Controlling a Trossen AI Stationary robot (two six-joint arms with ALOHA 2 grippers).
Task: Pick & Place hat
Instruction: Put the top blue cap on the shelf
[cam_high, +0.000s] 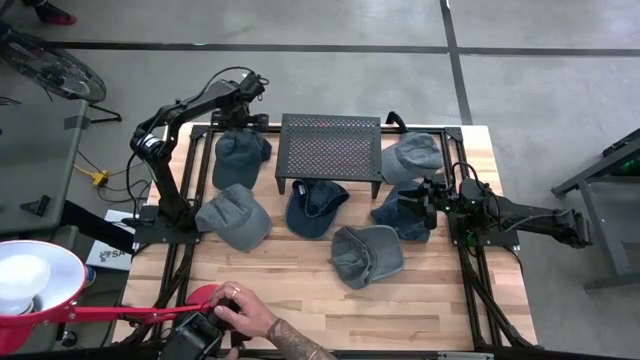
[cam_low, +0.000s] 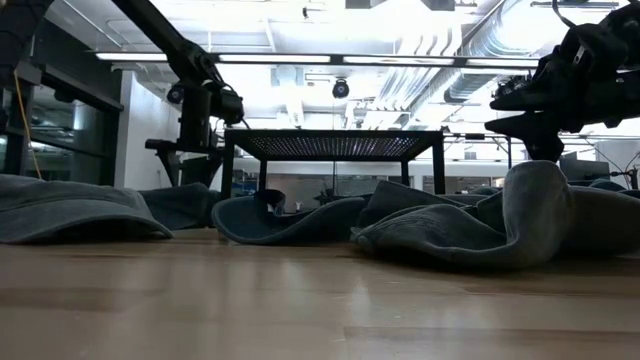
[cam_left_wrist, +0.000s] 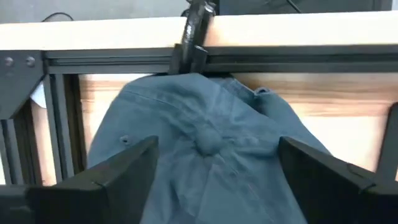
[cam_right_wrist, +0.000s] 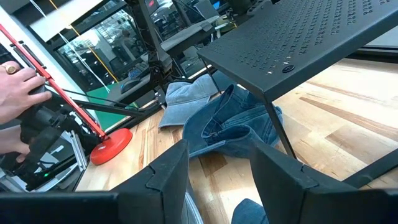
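The open fingers of my left gripper are too high above the top of the teal cap, so I will lower them and pinch the cloth (cam_left_wrist: 209, 167) next to the cap's top button.
Several denim caps lie on the wooden table. My left gripper (cam_high: 242, 122) hangs open above the teal cap (cam_high: 240, 152) at the far left corner. In the left wrist view its fingers stand on either side of that cap's crown (cam_left_wrist: 208, 140), apart from it. My right gripper (cam_high: 428, 200) is open over the dark blue cap (cam_high: 405, 212) on the right side, and nothing shows between its fingers (cam_right_wrist: 219, 152). Other caps rest flat: grey (cam_high: 235, 215), dark blue (cam_high: 315, 205) partly under the stand, grey-blue (cam_high: 365, 255) and grey (cam_high: 410, 155).
A black perforated metal stand (cam_high: 330, 145) sits at the table's far middle. A person's hand (cam_high: 240, 308) rests on a black device at the near edge beside a red lamp base (cam_high: 205, 295). The red lamp (cam_high: 30, 285) overhangs the near left corner.
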